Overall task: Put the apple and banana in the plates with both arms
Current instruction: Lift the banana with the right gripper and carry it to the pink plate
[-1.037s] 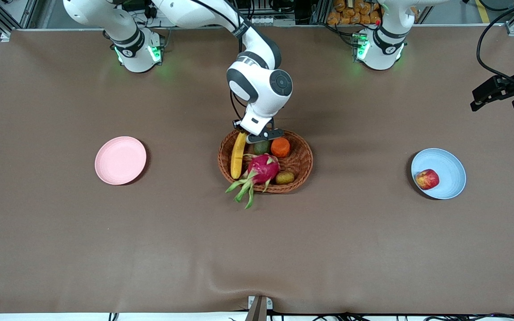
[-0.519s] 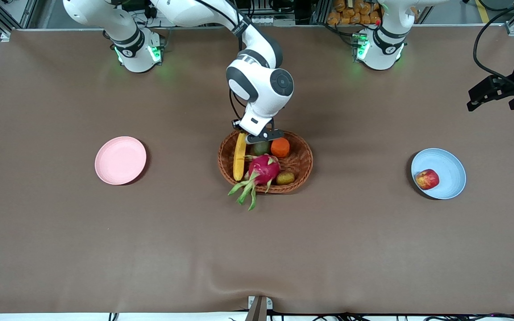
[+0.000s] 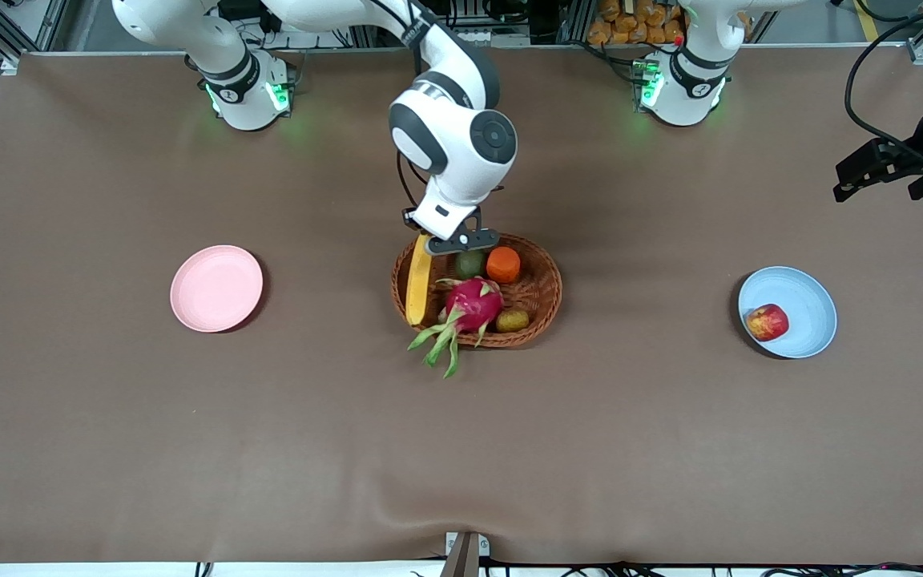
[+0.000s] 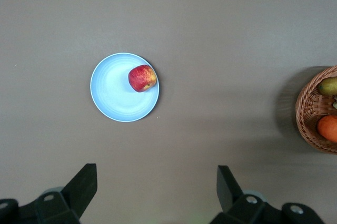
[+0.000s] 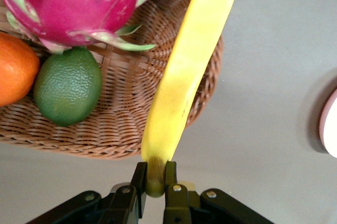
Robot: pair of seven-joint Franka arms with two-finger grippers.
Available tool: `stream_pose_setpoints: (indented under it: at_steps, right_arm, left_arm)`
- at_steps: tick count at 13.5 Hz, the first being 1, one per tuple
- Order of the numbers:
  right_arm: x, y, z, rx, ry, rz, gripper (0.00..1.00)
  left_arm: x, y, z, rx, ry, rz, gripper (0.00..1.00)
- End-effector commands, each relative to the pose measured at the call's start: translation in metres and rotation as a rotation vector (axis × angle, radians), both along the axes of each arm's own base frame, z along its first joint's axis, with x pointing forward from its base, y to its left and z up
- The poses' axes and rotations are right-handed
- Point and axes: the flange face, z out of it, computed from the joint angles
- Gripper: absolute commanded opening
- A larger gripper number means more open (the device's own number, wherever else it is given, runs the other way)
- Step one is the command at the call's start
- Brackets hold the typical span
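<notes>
The robot's right gripper should release the yellow banana, which now hangs over the basket rim, across the middle of the bare pale pink plate (image 3: 218, 279).
My right gripper (image 3: 428, 238) (image 5: 155, 175) is shut on the greenish stem end of the yellow banana (image 3: 417, 282) (image 5: 187, 66), which hangs over the basket rim at the right arm's side. The red-and-yellow apple (image 3: 767, 322) (image 4: 142, 78) lies in the light blue plate (image 3: 806, 308) (image 4: 113, 95) toward the left arm's end of the table. The pale pink plate (image 3: 215, 288) (image 5: 329, 129) lies bare toward the right arm's end. My left gripper (image 3: 870, 171) (image 4: 157, 184) hangs open with nothing in it, high over the table's edge at the left arm's end.
An oval brown wicker basket (image 3: 542, 288) at mid-table holds a magenta dragon fruit (image 3: 473, 303), an orange (image 3: 503, 264), a green fruit (image 3: 469, 263) and a small brownish fruit (image 3: 512, 320). Brown cloth covers the table.
The right arm has lifted and shifted toward its own end of the table, taking the banana up off the basket floor and over the rim. The left gripper drifted slightly sideways.
</notes>
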Motion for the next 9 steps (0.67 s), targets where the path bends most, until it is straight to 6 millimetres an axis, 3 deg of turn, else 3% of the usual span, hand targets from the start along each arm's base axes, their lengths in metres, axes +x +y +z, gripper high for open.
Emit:
stream_pose_setpoints:
  at_steps: [1, 3, 6, 9]
  right_arm:
    - [0.015, -0.030, 0.040, 0.031, 0.037, -0.006, 0.00]
    - [0.036, -0.068, 0.068, 0.030, 0.066, -0.015, 0.00]
    - [0.067, -0.141, 0.095, 0.000, 0.134, -0.072, 0.00]
    - [0.073, -0.205, 0.100, -0.024, 0.167, -0.126, 0.00]
  left_arm:
    - [0.001, -0.001, 0.003, -0.006, -0.005, 0.003, 1.00]
    - [0.001, -0.002, 0.003, -0.006, -0.006, 0.002, 1.00]
    - [0.002, 0.000, 0.002, -0.006, -0.003, 0.000, 1.00]
    - [0.002, -0.003, 0.002, -0.007, -0.005, 0.003, 1.00]
